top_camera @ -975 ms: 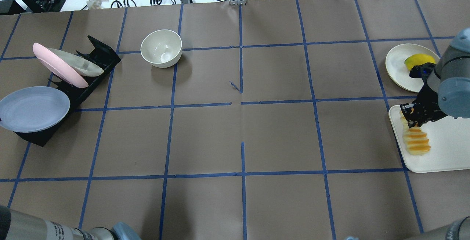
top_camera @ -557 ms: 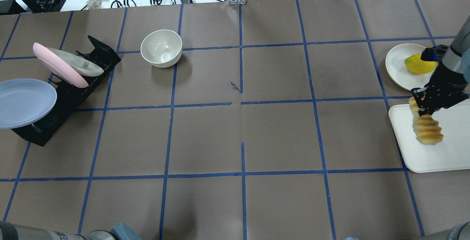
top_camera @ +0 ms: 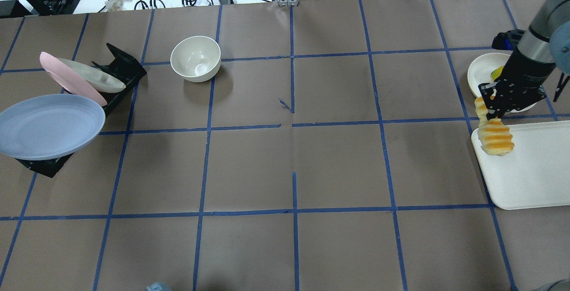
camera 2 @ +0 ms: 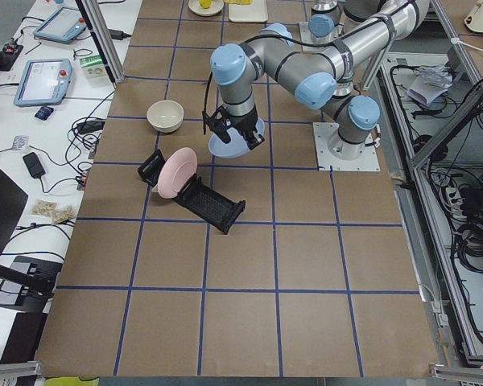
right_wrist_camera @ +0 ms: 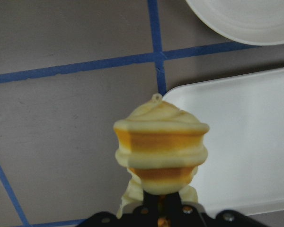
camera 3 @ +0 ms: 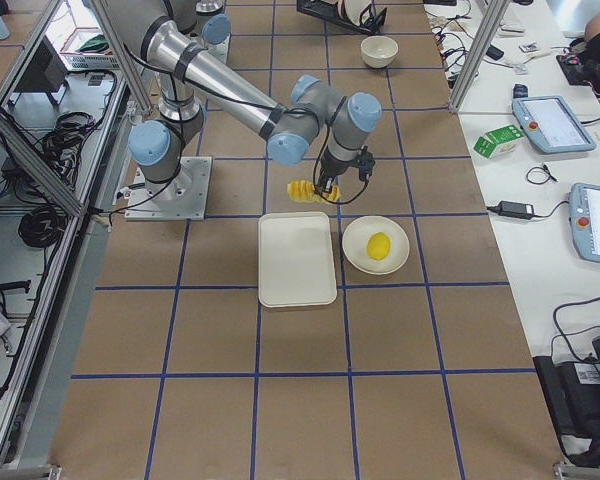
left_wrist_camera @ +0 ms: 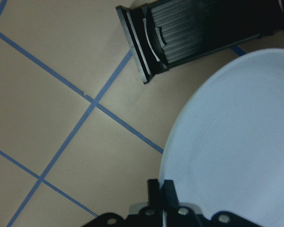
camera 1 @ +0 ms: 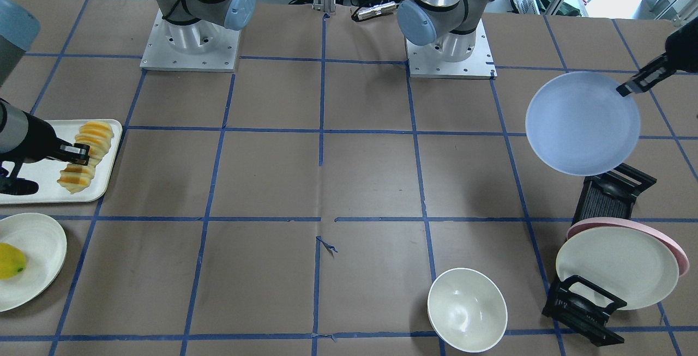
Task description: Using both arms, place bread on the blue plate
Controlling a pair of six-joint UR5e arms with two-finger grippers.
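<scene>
The pale-blue plate, now tilted above the black rack, will go down on the gap (camera 1: 322,197) between the blue tape lines in the middle of the table from my left gripper.
My right gripper (top_camera: 490,115) is shut on the middle of the bread (top_camera: 495,138), an orange-topped ridged loaf. It holds the loaf in the air over the left edge of the white tray (top_camera: 534,170). The loaf sags at both ends; it also shows in the right wrist view (right_wrist_camera: 161,142) and the front view (camera 1: 90,132). My left gripper (camera 1: 626,90) is shut on the rim of the pale-blue plate (camera 1: 582,122). It holds the plate tilted in the air above the black rack (top_camera: 122,66). The plate (top_camera: 49,126) shows at the overhead view's left edge.
The black rack holds a pink plate (top_camera: 67,77) and a cream plate (top_camera: 100,79) on edge. A cream bowl (top_camera: 196,58) stands beyond mid-table. A cream plate (camera 1: 32,260) with a yellow lemon (camera 1: 10,261) lies beside the tray.
My right gripper has lifted the bread off the tray and carried it towards the tray's left edge. The blue plate has risen off the rack and shifted right.
</scene>
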